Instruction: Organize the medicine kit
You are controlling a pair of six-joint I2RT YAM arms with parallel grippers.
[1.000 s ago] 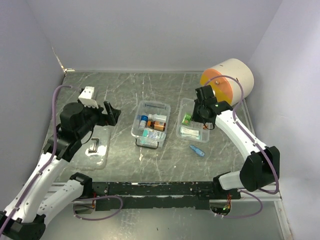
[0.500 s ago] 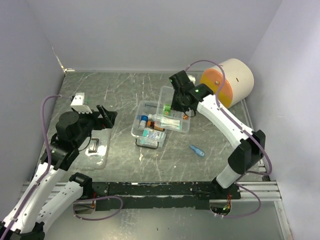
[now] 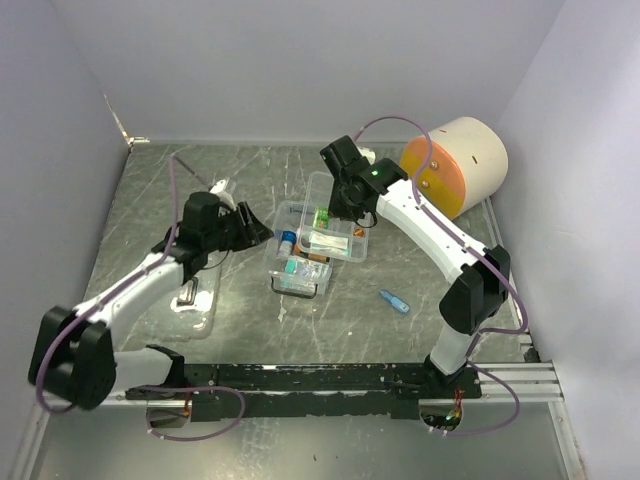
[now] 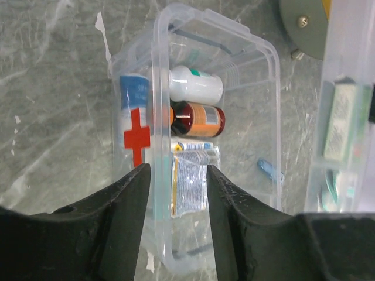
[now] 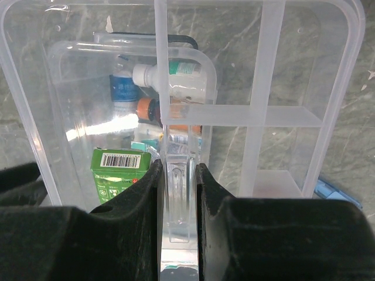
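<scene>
The tray is hanging offset from the box, so next I close my left gripper on the box's red-cross side [image 4: 137, 137] before my right gripper brings the tray over the box.
The medicine kit's clear box [image 3: 298, 265] stands mid-table, holding a white bottle [image 4: 196, 85], a brown bottle [image 4: 199, 119] and a sachet. Its red cross [image 4: 137, 137] is on the wall nearest the left wrist camera. My left gripper [image 3: 262, 234] [image 4: 177, 205] is open and straddles that wall, with a gap still showing beside one finger. My right gripper [image 3: 346, 212] [image 5: 177, 175] is shut on the middle rib of the clear divided tray [image 3: 338, 242] [image 5: 293, 117]. The tray hangs over the box's right half and carries a green carton [image 5: 117, 170].
The clear lid [image 3: 195, 300] with its black handle lies flat on the table to the left. A small blue item [image 3: 394, 301] lies right of the box. The large cream cylinder with an orange face [image 3: 455, 165] sits at the back right, near the wall.
The right arm lifted the tray off the table and carried it left, over the box. The left arm swung right from the lid to the box, and its jaws narrowed.
</scene>
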